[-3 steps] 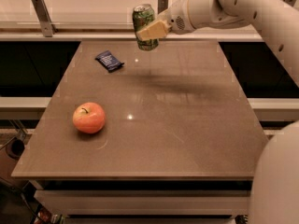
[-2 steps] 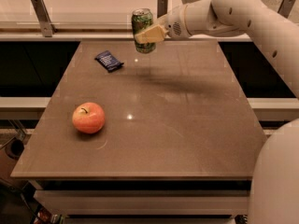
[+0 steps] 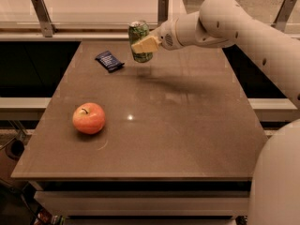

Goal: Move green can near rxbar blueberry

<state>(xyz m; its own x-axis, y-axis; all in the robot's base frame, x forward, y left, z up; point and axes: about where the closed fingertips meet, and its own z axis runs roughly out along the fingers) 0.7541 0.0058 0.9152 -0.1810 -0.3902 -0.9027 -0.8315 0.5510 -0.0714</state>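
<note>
I need to release the green can upright on the bare table on the arm's side of the rxbar blueberry [image 3: 138, 65] with my gripper. The can is now held above the table's far part.
The green can [image 3: 140, 41] with a silver top is held upright in the air above the far part of the table. My gripper [image 3: 145, 44] is shut on the can, with a cream finger [image 3: 146, 44] across its front. The arm reaches in from the right. The rxbar blueberry [image 3: 109, 61], a small dark navy wrapper, lies flat on the table just left of and below the can, a short way apart from it.
A red-orange apple [image 3: 88, 118] sits on the near left of the brown table [image 3: 187, 125]. A pale counter with upright posts [image 3: 162, 8] runs behind the table. The robot's white body [image 3: 276, 182] fills the lower right.
The gripper has carried the can slightly left, closer to the blue wrapper. The apple and wrapper have not moved.
</note>
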